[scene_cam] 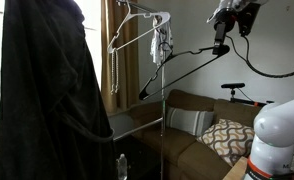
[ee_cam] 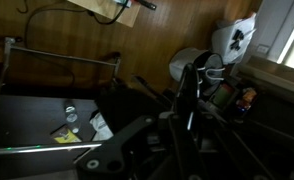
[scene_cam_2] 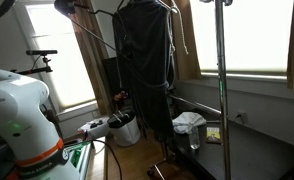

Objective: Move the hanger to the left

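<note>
My gripper is going to let go of the dark hanger atop the rack (scene_cam: 100,20), between the big black garment and the white hanger.
The hanger (scene_cam: 132,28) is a thin whitish wire triangle hanging tilted at the top of the clothes rack, between the large black garment (scene_cam: 47,90) and a small whitish bundle (scene_cam: 164,42). My gripper (scene_cam: 222,46) is high up, to the right of the rack and apart from the hanger. In the dark wrist view its fingers (ee_cam: 187,85) look pressed together. In an exterior view, thin dark bars run down-left from the gripper; what they are is unclear. The hanger also shows at the top of the exterior view where the black garment (scene_cam_2: 145,70) is central.
The rack's metal pole (scene_cam: 165,110) stands upright and shows in both exterior views (scene_cam_2: 222,90). A brown sofa (scene_cam: 202,120) with a patterned pillow (scene_cam: 227,138) is behind it. The white robot base (scene_cam_2: 17,110) is nearby. Clutter lies on the floor (ee_cam: 82,125).
</note>
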Controlling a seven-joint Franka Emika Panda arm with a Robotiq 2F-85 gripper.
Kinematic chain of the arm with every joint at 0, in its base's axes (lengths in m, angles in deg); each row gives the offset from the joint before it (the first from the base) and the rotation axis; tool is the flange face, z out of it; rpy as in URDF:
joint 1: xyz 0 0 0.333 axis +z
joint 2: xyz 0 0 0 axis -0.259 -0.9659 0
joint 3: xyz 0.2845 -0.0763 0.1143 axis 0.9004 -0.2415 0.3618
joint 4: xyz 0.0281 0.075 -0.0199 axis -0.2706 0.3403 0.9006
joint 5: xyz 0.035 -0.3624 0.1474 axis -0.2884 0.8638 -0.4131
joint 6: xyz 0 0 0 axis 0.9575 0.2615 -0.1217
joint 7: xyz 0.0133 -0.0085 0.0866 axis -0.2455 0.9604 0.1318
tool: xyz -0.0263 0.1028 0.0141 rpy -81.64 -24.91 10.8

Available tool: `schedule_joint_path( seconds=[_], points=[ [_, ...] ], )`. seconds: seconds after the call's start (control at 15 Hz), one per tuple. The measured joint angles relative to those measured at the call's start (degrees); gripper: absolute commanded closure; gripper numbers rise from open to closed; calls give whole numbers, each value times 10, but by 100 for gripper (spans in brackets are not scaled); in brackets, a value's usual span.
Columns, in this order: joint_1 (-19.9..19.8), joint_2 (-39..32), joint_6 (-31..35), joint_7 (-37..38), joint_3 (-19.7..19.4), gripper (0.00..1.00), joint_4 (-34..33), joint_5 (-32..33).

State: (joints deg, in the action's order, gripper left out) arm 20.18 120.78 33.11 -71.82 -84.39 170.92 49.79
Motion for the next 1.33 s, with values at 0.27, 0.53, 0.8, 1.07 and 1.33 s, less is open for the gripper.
schedule_joint_path(
  seconds=[0.27,0.53,0.8,1.07,1.33],
  points=[
    [4,-30,14,-34,11,98,-10,-60],
    [12,-71,75,-70,41,98,-70,-93],
    [19,-115,159,-79,87,98,-170,-86],
    [19,-176,175,-58,124,98,-289,-24],
    [16,-245,176,-24,172,98,-388,103]
  ],
)
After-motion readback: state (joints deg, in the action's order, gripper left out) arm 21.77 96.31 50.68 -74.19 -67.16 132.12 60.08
